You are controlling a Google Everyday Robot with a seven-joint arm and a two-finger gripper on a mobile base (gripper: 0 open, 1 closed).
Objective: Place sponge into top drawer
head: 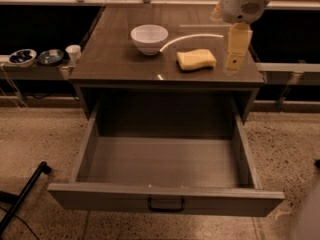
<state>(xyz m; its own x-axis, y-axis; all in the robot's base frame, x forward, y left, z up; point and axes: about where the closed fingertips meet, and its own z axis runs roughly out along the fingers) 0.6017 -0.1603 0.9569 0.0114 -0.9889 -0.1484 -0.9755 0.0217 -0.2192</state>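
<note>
The robot's gripper will close on the end of the pale yellow sponge [209,59] that lies farther away from the white bowl.
The pale yellow sponge [196,59] lies on the cabinet top [120,59], right of centre. The top drawer [165,164] is pulled fully open below it, and its inside shows nothing in it; the dark handle [165,204] sits on its front panel. My gripper [236,59] hangs from the white arm at the upper right. It is just to the right of the sponge, above the top's right part, apart from the sponge.
A white bowl [149,38] stands on the cabinet top left of the sponge. A side shelf on the left holds two small dishes [36,57] and a white cup [73,52]. A black bar [22,196] lies on the floor at lower left.
</note>
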